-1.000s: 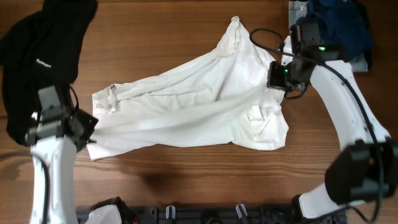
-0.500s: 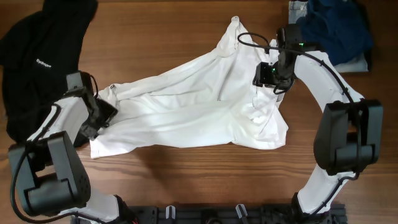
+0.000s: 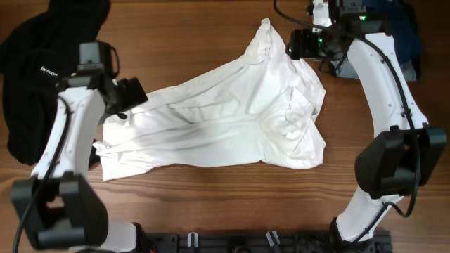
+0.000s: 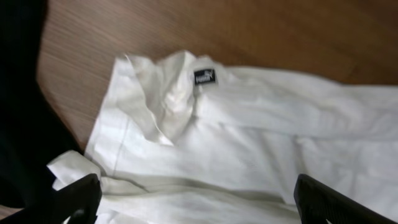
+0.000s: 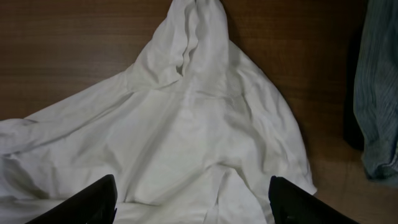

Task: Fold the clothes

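I will pinch the bunched cloth [image 4: 175, 102] beside the Puma label with my left gripper while my right gripper folds in the white T-shirt's far point, because that point juts out.
A large white T-shirt [image 3: 218, 123] lies crumpled across the middle of the wooden table, one point reaching toward the far edge. My left gripper [image 3: 133, 95] hovers open over its left end, where a small black Puma label [image 4: 204, 77] shows in the left wrist view; the black fingers [image 4: 81, 196] stand wide apart with only cloth beneath. My right gripper [image 3: 299, 43] is open above the shirt's far right part [image 5: 186, 124], holding nothing. A black garment [image 3: 35, 63] with small white text lies at the far left.
A pile of blue and grey clothes [image 3: 394, 28] sits at the far right corner, also at the right edge of the right wrist view as blue-grey cloth [image 5: 379, 93]. A black rack [image 3: 232, 242] runs along the near edge, with the white bases of my arms beside it.
Both grippers have let go of the white shirt's ends, opened wide and moved toward the far side. The shirt's right part has settled back a little.
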### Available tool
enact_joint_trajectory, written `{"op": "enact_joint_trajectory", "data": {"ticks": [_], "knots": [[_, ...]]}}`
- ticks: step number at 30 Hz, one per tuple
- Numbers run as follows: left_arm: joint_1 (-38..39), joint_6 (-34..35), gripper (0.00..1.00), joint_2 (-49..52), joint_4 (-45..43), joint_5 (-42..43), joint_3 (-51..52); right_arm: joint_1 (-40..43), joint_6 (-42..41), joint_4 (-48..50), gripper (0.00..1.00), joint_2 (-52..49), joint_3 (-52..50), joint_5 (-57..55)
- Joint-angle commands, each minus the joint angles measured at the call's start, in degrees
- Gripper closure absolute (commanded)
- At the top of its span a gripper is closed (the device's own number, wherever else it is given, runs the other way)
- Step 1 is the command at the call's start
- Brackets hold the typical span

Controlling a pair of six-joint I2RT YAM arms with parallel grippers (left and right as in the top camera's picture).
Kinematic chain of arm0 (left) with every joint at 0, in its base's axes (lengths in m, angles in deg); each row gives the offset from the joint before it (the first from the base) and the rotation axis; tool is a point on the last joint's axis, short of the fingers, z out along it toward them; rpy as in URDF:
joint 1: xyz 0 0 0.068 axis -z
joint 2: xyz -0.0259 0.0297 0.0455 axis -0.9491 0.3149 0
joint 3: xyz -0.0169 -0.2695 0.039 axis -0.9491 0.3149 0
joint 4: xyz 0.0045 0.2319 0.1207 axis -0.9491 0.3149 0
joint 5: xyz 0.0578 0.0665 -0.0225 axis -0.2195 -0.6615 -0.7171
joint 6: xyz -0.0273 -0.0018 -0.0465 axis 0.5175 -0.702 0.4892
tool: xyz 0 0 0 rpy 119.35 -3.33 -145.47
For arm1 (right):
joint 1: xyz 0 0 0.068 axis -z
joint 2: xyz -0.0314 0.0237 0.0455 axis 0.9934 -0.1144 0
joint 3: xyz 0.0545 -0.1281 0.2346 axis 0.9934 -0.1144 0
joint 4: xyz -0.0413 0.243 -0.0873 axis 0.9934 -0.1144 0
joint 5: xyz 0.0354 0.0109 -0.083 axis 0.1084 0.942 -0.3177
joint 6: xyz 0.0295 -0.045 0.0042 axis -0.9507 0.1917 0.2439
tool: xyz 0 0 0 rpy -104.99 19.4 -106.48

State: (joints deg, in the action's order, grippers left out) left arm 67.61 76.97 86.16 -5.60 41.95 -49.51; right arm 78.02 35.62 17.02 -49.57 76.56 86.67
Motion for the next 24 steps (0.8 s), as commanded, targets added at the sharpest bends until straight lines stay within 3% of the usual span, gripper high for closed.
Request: {"op": "enact_joint_trajectory", "data": {"ticks": [1, 3, 8, 9, 11, 14, 16, 19, 22, 24], "knots": [[0.6, -3.1, 0.17, 5.6, 1.7, -5.4, 0.1, 0.1, 2.0, 0.7, 0.21, 0.3, 1.0, 0.7], [-0.2, -5.6, 0.22, 8.8, 0.4, -6.5, 0.1, 0.1, 2.0, 1.0, 0.21, 0.3, 1.0, 1.0], [-2.0, -8.7, 0.24, 13.1, -4.8, -6.7, 0.1, 0.1, 2.0, 1.0, 0.21, 0.3, 1.0, 1.0], [-2.0, -8.7, 0.3, 13.1, -5.7, -6.6, 0.1, 0.1, 2.0, 1.1, 0.21, 0.3, 1.0, 1.0], [-2.0, -8.6, 0.57, 13.2, -7.0, -6.6, 0.1, 0.1, 2.0, 1.3, 0.21, 0.2, 1.0, 1.0], [-1.9, -8.4, 0.85, 14.0, -8.6, -6.4, 0.1, 0.1, 1.9, 1.6, 0.22, 0.2, 1.0, 1.0], [-1.9, -8.5, 0.92, 14.0, -8.9, -6.4, 0.1, 0.1, 1.9, 1.8, 0.22, 0.2, 1.0, 1.0], [-1.9, -8.4, 0.9, 14.0, -8.9, -6.4, 0.5, 0.1, 1.9, 2.2, 0.22, 0.2, 1.0, 1.0], [-1.9, -8.5, 0.74, 14.1, -8.9, -6.5, 2.0, 0.1, 1.9, 2.4, 0.23, 0.2, 1.0, 1.0], [-1.9, -8.5, 0.69, 14.1, -9.9, -6.5, 3.5, 0.1, 2.0, 2.4, 0.22, 0.2, 1.0, 1.0]]}}
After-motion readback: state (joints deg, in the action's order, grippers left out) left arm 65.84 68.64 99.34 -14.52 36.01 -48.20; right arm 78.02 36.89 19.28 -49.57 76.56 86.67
